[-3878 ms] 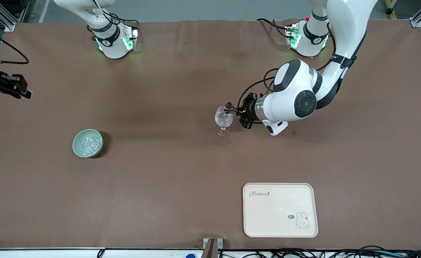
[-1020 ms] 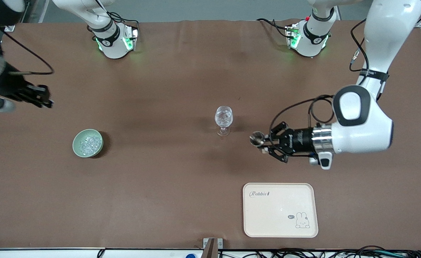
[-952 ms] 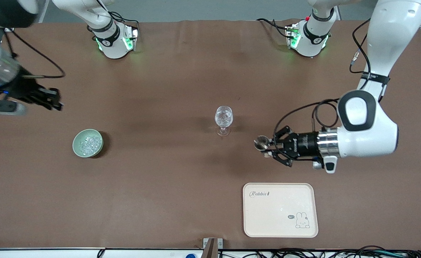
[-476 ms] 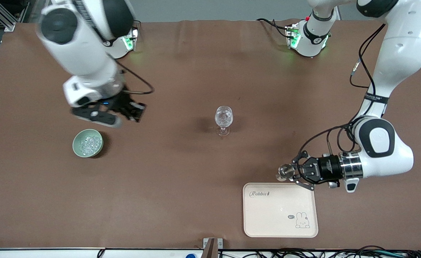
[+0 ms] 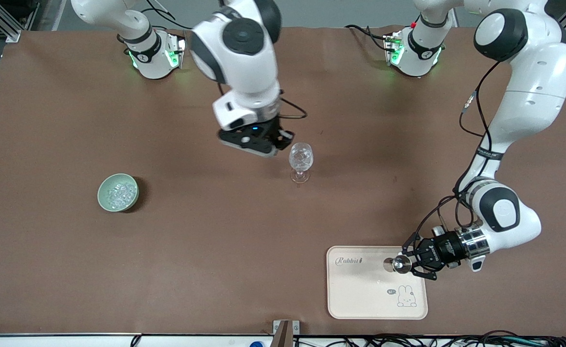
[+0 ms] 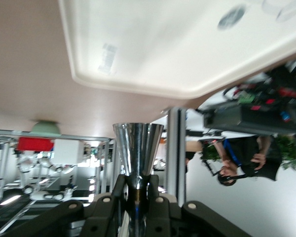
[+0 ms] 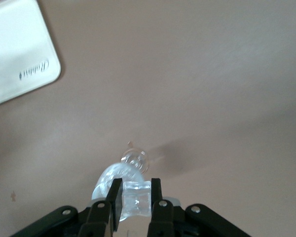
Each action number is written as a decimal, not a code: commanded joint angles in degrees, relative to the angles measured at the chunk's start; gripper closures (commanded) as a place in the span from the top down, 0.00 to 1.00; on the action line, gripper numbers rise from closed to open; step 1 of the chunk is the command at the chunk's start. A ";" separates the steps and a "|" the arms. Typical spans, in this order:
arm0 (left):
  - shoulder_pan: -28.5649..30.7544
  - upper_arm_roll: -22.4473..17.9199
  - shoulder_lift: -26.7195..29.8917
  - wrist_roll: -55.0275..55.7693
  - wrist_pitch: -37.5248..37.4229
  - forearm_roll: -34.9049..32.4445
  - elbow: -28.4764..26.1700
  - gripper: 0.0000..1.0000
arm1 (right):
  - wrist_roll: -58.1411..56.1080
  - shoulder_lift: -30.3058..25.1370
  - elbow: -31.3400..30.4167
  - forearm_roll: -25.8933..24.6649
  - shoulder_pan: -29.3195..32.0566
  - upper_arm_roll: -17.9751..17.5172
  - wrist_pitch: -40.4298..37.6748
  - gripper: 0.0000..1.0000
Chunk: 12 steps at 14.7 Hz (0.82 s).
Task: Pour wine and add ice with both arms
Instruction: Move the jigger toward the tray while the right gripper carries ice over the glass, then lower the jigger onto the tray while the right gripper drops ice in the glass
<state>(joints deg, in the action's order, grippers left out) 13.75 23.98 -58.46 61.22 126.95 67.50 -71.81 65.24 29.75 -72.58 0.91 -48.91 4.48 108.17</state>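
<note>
My left gripper is to release the small metal cup on the cream tray [image 5: 399, 271], just behind the rabbit print.
A clear wine glass [image 5: 301, 161] stands mid-table with glistening lumps in its cup. My right gripper [image 5: 284, 140] hangs just over it, shut on one piece of ice [image 7: 136, 200]. In the right wrist view the glass [image 7: 111, 181] sits straight below the right gripper [image 7: 134, 196]. A green bowl [image 5: 118, 193] of ice [image 5: 119, 193] stands toward the right arm's end. My left gripper [image 5: 406, 263] is shut on the stem of a small metal cup [image 5: 391, 264], held level over the cream tray [image 5: 360, 299]. The left wrist view shows the cup [image 6: 138, 143] in the left gripper [image 6: 138, 181].
The cream tray [image 6: 153, 54] with a rabbit print lies near the front edge toward the left arm's end. Brown cloth covers the table. Cables and a bracket [image 5: 285, 332] run along the front edge. Both arm bases stand along the back edge.
The right arm swung in from its end of the table to over the wine glass. The left arm carried the metal cup away from the glass to over the tray.
</note>
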 commanded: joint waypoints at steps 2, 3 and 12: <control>0.66 -1.21 -3.15 -0.40 2.33 2.37 2.29 0.01 | 5.76 6.28 6.57 -0.47 -3.90 0.88 -0.68 0.02; 0.58 -1.48 -3.50 -0.49 2.42 3.25 2.47 0.02 | 6.21 6.46 6.57 -0.56 -4.43 0.88 -0.59 0.02; 0.66 -1.48 -7.72 -3.12 2.69 5.10 4.40 0.05 | 5.95 8.92 5.87 -2.22 -4.43 0.97 2.92 0.02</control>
<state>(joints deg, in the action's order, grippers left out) 14.69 22.21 -64.75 59.93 129.23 71.06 -69.52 70.54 37.52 -67.78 0.18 -53.41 5.59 110.72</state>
